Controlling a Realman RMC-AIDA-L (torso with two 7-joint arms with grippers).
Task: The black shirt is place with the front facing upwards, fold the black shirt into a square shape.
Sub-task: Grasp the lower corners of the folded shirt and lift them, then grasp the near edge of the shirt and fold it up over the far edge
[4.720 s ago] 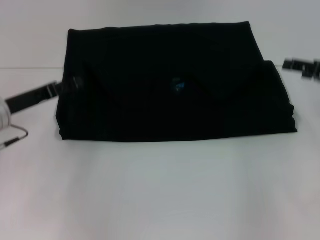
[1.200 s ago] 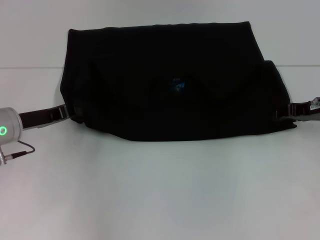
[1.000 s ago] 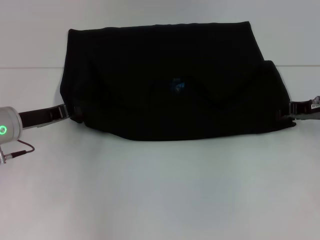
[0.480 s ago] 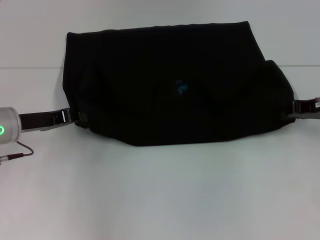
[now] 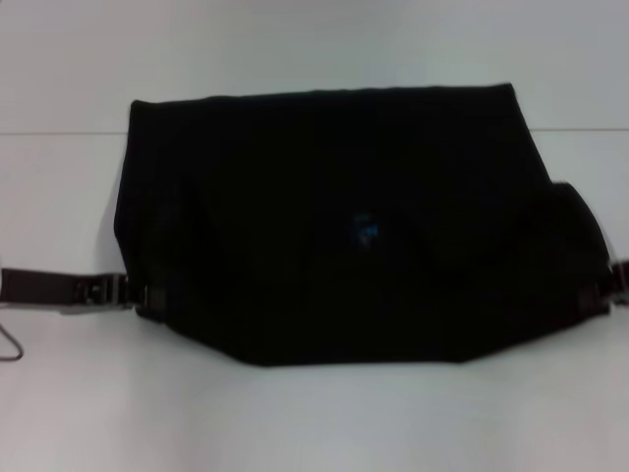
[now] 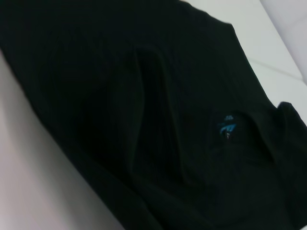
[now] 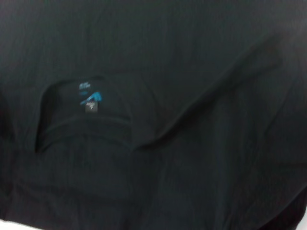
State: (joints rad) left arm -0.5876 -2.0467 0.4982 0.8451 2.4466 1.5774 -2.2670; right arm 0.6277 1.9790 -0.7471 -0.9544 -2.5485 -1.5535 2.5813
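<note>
The robot's right gripper will release the black shirt's near corner, now held at the frame's edge, beside the shirt's far corner on the same side [image 5: 532,116].
The black shirt [image 5: 324,216] lies partly folded on the white table, its blue neck label [image 5: 366,230] showing near the middle. My left gripper [image 5: 138,294] is shut on the shirt's near left corner. At the frame's right edge my right gripper [image 5: 611,283] grips the near right corner. The near edge hangs between them, sagging in the middle. The left wrist view is filled by dark cloth [image 6: 144,105] and the label [image 6: 226,128]. The right wrist view shows the same cloth [image 7: 192,72] and label [image 7: 90,99]. Small white letters show by the label there.
White table [image 5: 314,423] stretches in front of the shirt and at both sides. A thin cable [image 5: 10,346] loops by my left arm. A faint seam line [image 5: 59,132] crosses the table at the back.
Both grippers closed in on the shirt's near corners and have lifted them. The near edge has come up and toward me, and the shirt looks larger.
</note>
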